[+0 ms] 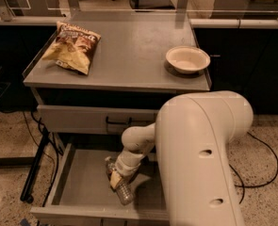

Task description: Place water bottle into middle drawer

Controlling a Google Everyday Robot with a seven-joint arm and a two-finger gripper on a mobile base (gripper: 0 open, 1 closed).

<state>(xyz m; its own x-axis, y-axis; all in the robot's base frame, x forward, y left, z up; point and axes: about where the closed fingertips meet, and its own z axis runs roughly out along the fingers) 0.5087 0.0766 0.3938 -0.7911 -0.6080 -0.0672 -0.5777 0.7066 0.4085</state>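
Observation:
My gripper is going to let go of the water bottle on the open middle drawer's bottom [118, 190], midway across, with the bottle's end toward the drawer's front side.
The water bottle [123, 192] is a small clear plastic bottle. It lies tilted, low over the floor of the open middle drawer [79, 185], a wide shallow grey tray pulled out of the cabinet. My gripper [115, 179] reaches down into the drawer from the right and is shut on the bottle's upper part. The bottle's lower end sticks out below the gripper toward the drawer's front wall. The cap sticks out above the gripper.
My large white arm [202, 164] covers the drawer's right side. Above the open drawer is a closed grey drawer front with a black bar handle [117, 122]. On the cabinet top lie a chip bag [72, 45] and a white bowl [187, 59].

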